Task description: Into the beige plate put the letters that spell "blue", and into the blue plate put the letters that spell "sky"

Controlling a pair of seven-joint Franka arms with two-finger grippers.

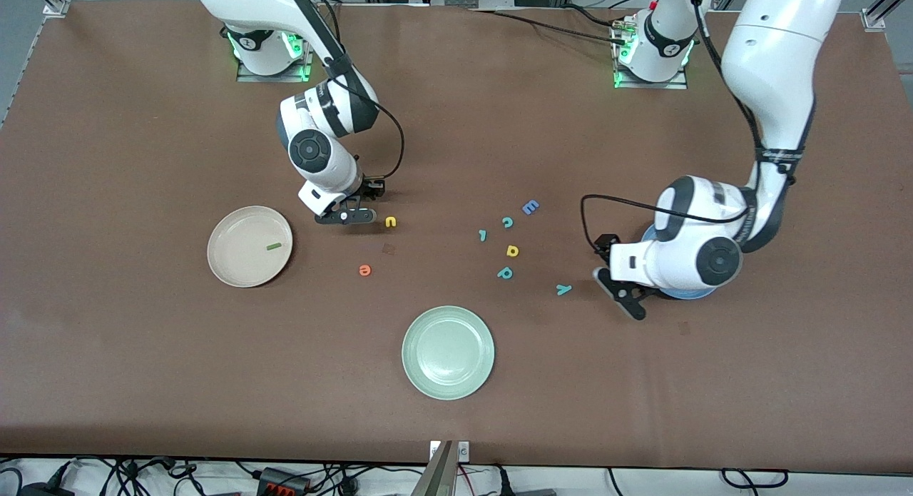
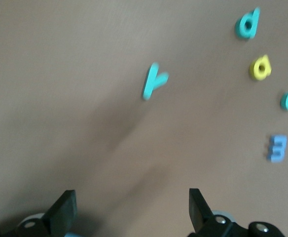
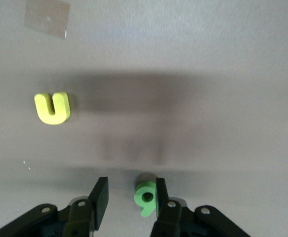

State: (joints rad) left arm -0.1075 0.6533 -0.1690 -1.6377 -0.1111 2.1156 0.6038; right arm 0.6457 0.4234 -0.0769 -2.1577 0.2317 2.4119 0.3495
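The teal "y" belongs in the blue plate. So next I move my left gripper to the tail [image 1: 568, 287] [image 2: 147, 95] of that letter and close it there.
The beige plate [image 1: 235, 264] holds the dark green bar "l" [image 1: 274, 246]. My right gripper [image 1: 347, 214] [image 3: 130, 186] is low over the table between that plate and the yellow "u" [image 1: 390, 222] [image 3: 52, 108]. Its jaws are apart, with the green "9" [image 3: 146, 197] against one finger and a gap to the other. The orange "e" [image 1: 364, 270] lies nearer the camera. My left gripper [image 1: 619, 293] [image 2: 131, 197] is wide open and holds nothing, beside the blue plate [image 1: 685, 295], which the arm mostly hides. The teal "y" [image 1: 563, 290] [image 2: 154, 81] lies close by.
A pale green plate [image 1: 448, 352] sits nearest the camera. Loose letters lie mid-table: teal "p" [image 1: 505, 272], yellow "a" [image 1: 512, 250], teal "c" [image 1: 507, 222], blue "E" [image 1: 530, 207] and a small teal piece [image 1: 483, 234].
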